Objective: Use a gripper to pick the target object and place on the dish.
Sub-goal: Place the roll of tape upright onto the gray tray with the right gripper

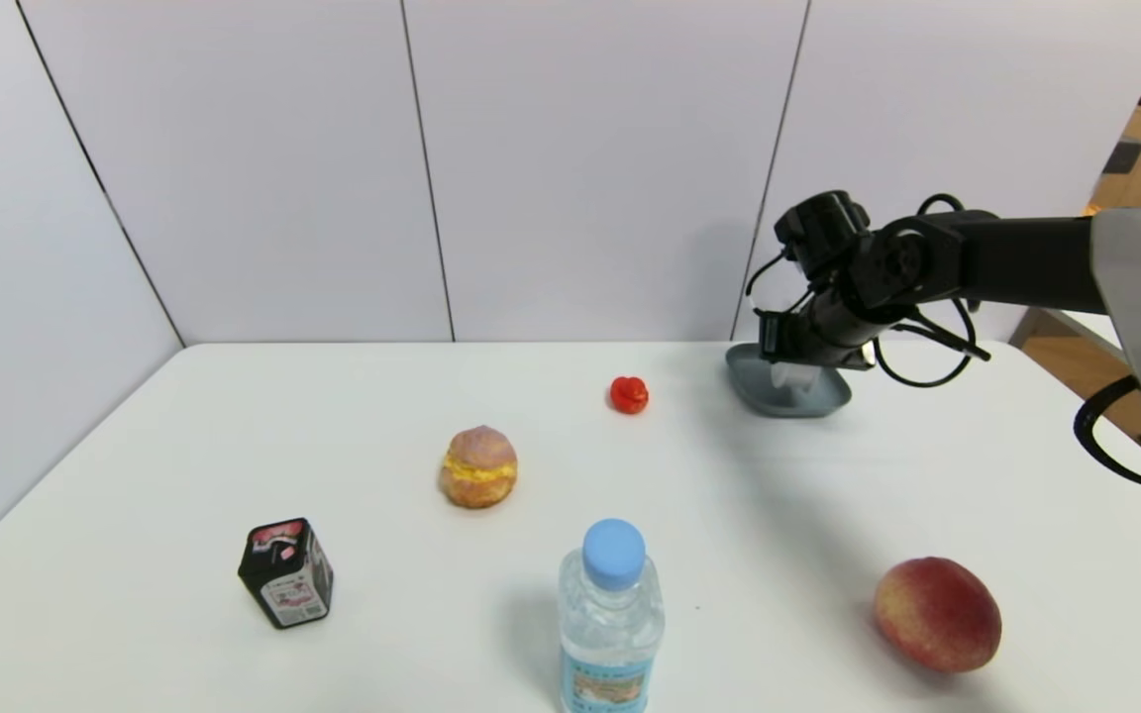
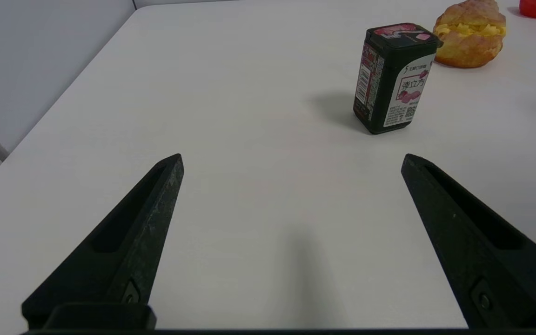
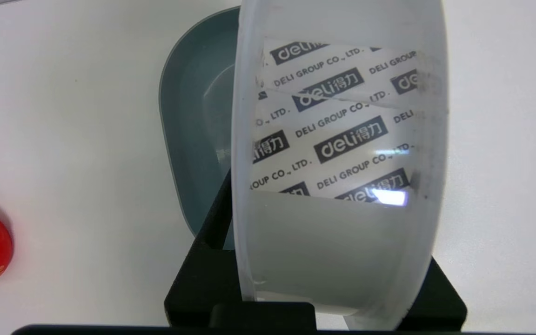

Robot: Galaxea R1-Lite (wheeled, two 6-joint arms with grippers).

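Next, my right gripper lets go of the translucent white spool on the middle of the grey-blue dish's bottom (image 1: 789, 387) (image 3: 313, 150).
My right gripper (image 1: 796, 372) hangs at the far right of the table, directly over the grey-blue dish (image 1: 757, 392). It is shut on the translucent white spool (image 1: 796, 380). In the right wrist view the spool (image 3: 338, 139) stands on edge between the black fingers (image 3: 216, 211), its "deli" printed core facing the camera, and the dish (image 3: 193, 116) lies just behind and under it. Whether the spool touches the dish I cannot tell. My left gripper (image 2: 292, 158) is open over bare table at the near left and does not show in the head view.
A small red object (image 1: 629, 394) lies left of the dish. A cream puff (image 1: 478, 466) sits mid-table and a black box (image 1: 285, 572) stands near left. A blue-capped water bottle (image 1: 610, 619) stands at the front edge. A peach (image 1: 937, 614) lies front right.
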